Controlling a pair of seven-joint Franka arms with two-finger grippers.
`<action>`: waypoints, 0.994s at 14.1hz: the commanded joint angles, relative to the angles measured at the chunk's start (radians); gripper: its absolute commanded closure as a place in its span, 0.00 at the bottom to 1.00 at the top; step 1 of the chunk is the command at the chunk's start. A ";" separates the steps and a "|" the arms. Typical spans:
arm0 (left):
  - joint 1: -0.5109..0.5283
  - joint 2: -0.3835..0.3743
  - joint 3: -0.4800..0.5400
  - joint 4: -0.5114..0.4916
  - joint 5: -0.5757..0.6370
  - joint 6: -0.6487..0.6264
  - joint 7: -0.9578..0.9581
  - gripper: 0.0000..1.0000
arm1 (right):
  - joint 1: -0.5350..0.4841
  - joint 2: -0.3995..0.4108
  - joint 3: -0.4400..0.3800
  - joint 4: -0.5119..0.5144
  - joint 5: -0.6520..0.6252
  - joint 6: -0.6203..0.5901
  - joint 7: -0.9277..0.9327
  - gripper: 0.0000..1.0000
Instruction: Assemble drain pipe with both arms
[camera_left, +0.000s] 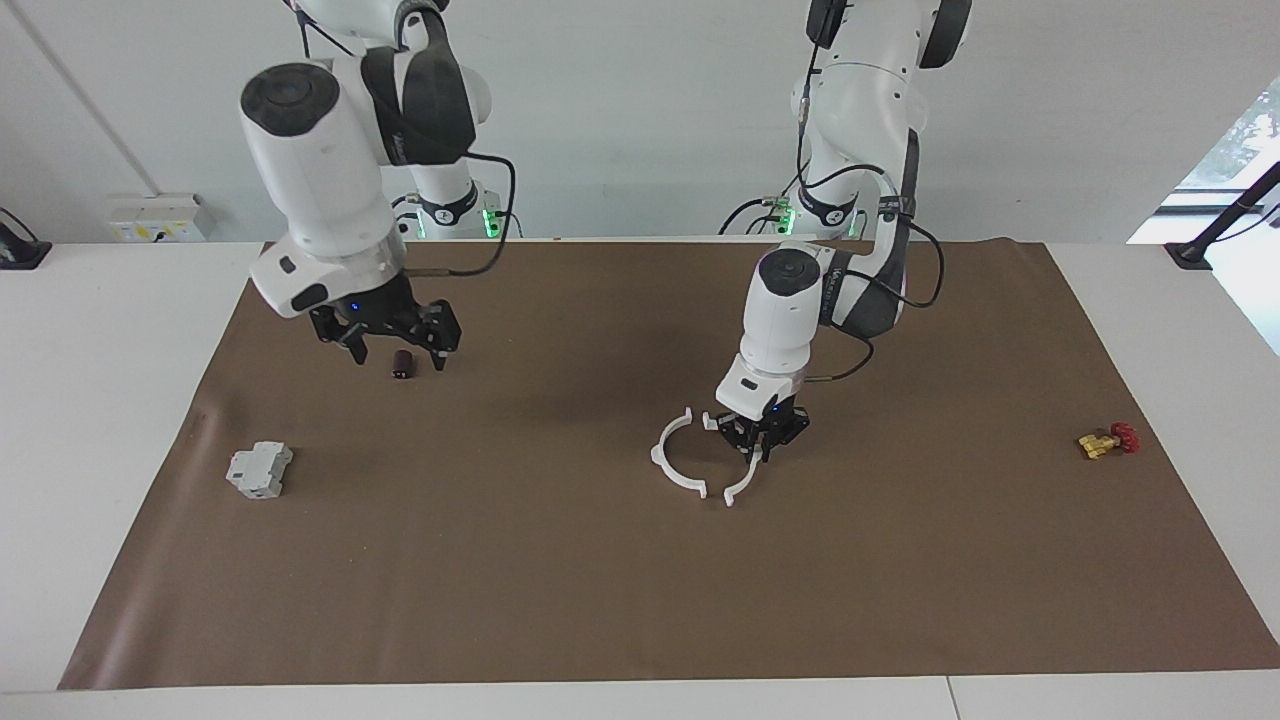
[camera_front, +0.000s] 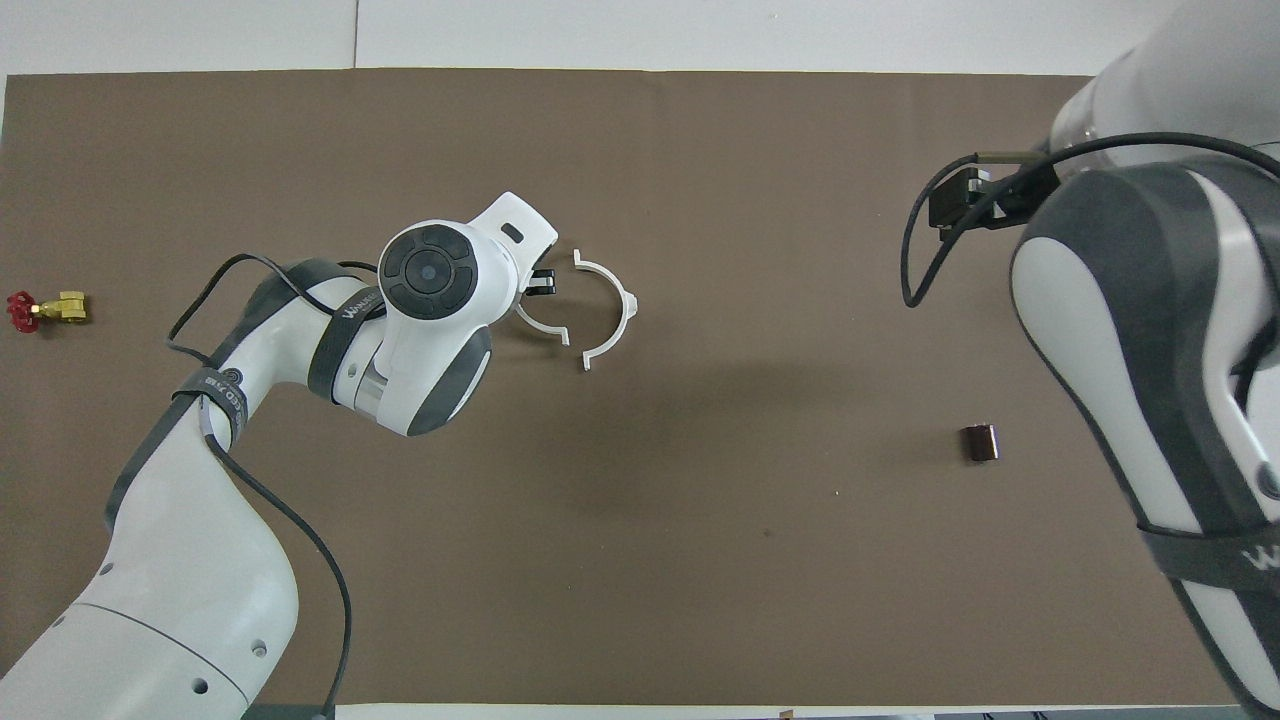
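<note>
The robot's left gripper needs to release its white arc on the brown mat (camera_front: 540, 314) against the open side of the loose arc.
The drain pipe is in two white half-ring arcs. One arc (camera_left: 658, 458) (camera_front: 625, 318) lies loose on the brown mat near the table's middle. My left gripper (camera_left: 765, 445) (camera_front: 545, 285) is shut on the other arc (camera_left: 745, 480) (camera_front: 545, 330), low over the mat right beside the loose one. Their open sides face each other, and a small gap shows between the end tabs. My right gripper (camera_left: 397, 345) hangs open and empty, raised over the mat toward the right arm's end. In the overhead view its fingers are partly hidden by the arm.
A small dark cylinder (camera_left: 403, 365) (camera_front: 980, 442) and a grey boxy block (camera_left: 258, 470) sit toward the right arm's end. A red-and-yellow valve (camera_left: 1108, 440) (camera_front: 40, 310) lies toward the left arm's end. The brown mat (camera_left: 640, 600) covers the table.
</note>
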 joint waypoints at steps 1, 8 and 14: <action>-0.029 0.015 0.014 -0.011 0.029 0.046 -0.017 1.00 | -0.075 -0.066 0.014 -0.029 0.014 -0.075 -0.070 0.00; -0.071 0.005 0.016 -0.064 0.029 0.046 -0.023 1.00 | -0.123 -0.238 -0.007 -0.282 0.017 -0.029 -0.185 0.00; -0.069 0.003 0.014 -0.074 0.029 0.054 -0.019 1.00 | -0.125 -0.207 -0.013 -0.272 0.017 -0.003 -0.202 0.00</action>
